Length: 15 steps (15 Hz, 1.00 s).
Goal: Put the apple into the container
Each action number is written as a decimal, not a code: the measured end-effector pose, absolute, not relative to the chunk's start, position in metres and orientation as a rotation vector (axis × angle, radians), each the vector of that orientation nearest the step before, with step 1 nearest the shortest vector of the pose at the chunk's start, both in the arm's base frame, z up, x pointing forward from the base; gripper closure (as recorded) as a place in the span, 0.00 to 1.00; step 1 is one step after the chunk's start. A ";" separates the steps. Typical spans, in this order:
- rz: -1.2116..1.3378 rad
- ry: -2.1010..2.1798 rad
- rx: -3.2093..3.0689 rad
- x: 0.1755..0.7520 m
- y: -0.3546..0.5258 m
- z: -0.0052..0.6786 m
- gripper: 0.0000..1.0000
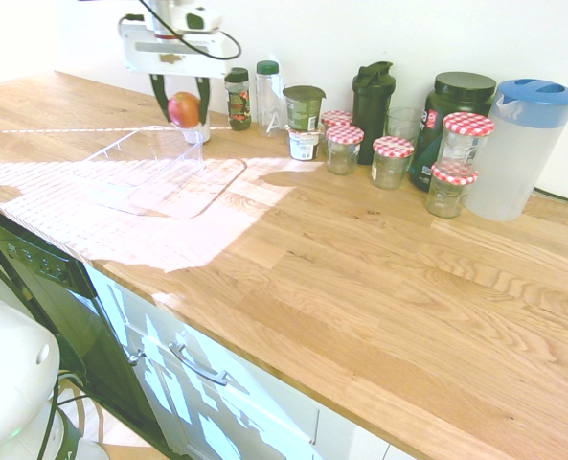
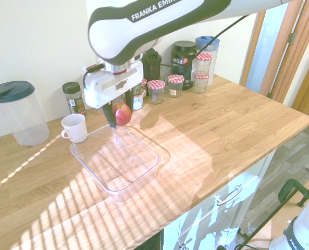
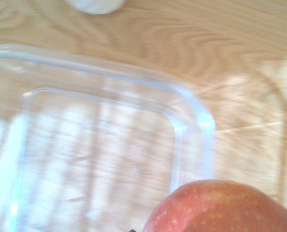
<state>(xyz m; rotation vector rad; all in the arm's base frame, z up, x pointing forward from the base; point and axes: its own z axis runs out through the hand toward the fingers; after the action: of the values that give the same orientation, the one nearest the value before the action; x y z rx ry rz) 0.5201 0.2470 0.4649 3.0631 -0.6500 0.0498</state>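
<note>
The robot's gripper needs to release the red apple on the clear container's bottom, close to its middle [image 1: 155,171] [image 3: 91,215].
My gripper [image 1: 182,102] [image 2: 119,113] is shut on the red apple [image 1: 183,109] [image 2: 123,113], which hangs in the air between the two dark fingers. Below it lies the container [image 1: 130,172] [image 2: 99,166], a clear shallow plastic tray on the wooden counter. The apple is over the tray's back edge, near one corner. Close up in the wrist view, the apple [image 3: 223,208] fills the bottom right and the container's rounded corner [image 3: 182,126] lies under it.
A row of jars with red-checked lids [image 1: 393,159], dark bottles [image 1: 374,96] and a blue-lidded pitcher [image 1: 523,149] stands along the back wall. A white cup [image 2: 74,127] sits just behind the tray, with a dark-lidded jug [image 2: 19,112] further along.
</note>
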 end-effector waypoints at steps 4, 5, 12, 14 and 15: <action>0.013 -0.613 3.047 0.514 0.280 0.414 1.00; -0.004 -0.604 3.044 0.513 0.283 0.399 1.00; -0.053 -0.596 3.009 0.499 0.281 0.354 0.00; -0.056 -0.602 3.004 0.499 0.279 0.351 0.00; -0.057 -0.608 3.002 0.500 0.276 0.350 0.00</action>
<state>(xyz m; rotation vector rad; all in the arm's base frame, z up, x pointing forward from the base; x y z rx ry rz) 0.4999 0.2762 0.3503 3.0018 -0.6078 -0.0569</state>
